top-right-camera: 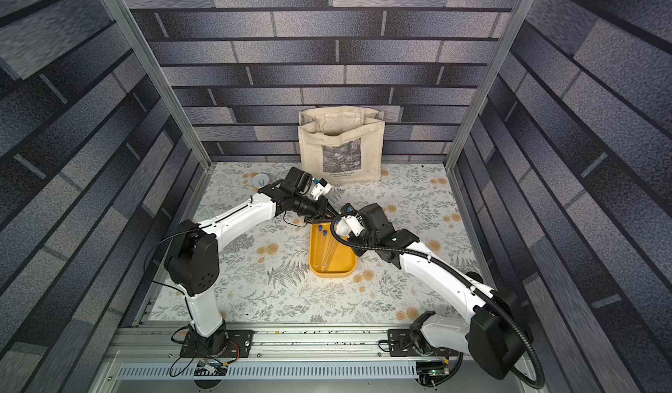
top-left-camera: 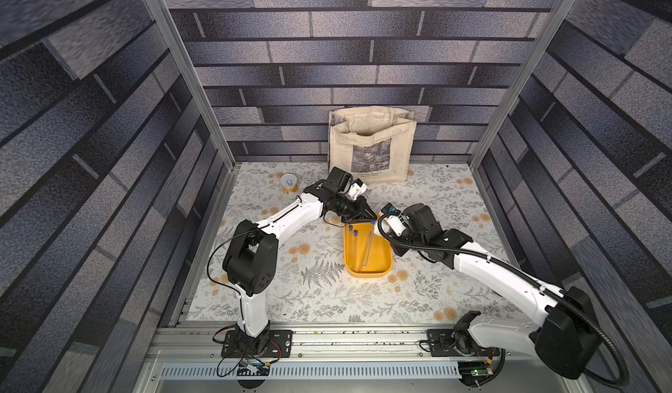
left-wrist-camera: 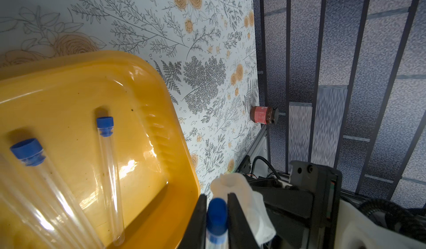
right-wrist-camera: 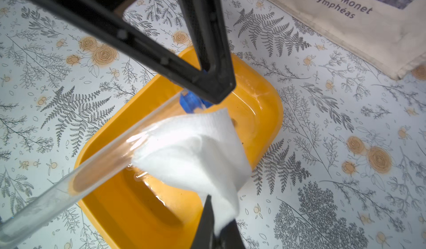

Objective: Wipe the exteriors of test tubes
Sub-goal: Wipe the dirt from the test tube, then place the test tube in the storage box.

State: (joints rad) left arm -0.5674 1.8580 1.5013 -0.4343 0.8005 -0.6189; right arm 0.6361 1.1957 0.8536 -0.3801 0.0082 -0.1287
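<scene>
Next, my left gripper releases the test tube in the wide gap (left-wrist-camera: 91,189) between the capped tubes that lie in the yellow tray.
My left gripper (left-wrist-camera: 216,196) is shut on the blue cap of a test tube (left-wrist-camera: 216,215), held above the far end of the yellow tray (top-left-camera: 385,264). In the right wrist view that clear tube (right-wrist-camera: 103,158) slants down from the left gripper (right-wrist-camera: 216,91) toward the camera. My right gripper (right-wrist-camera: 216,224) is shut on a white cloth (right-wrist-camera: 196,153) that lies against the tube near its cap; the cloth (left-wrist-camera: 235,185) also shows beside the left fingers. Three more capped test tubes (left-wrist-camera: 108,178) (left-wrist-camera: 46,178) lie in the tray (left-wrist-camera: 161,98).
A cream tote bag (top-left-camera: 371,147) stands against the back wall. A small round can (top-left-camera: 289,184) sits at the back left of the floral table. A dark jar (left-wrist-camera: 264,114) stands at the table's edge by the side wall.
</scene>
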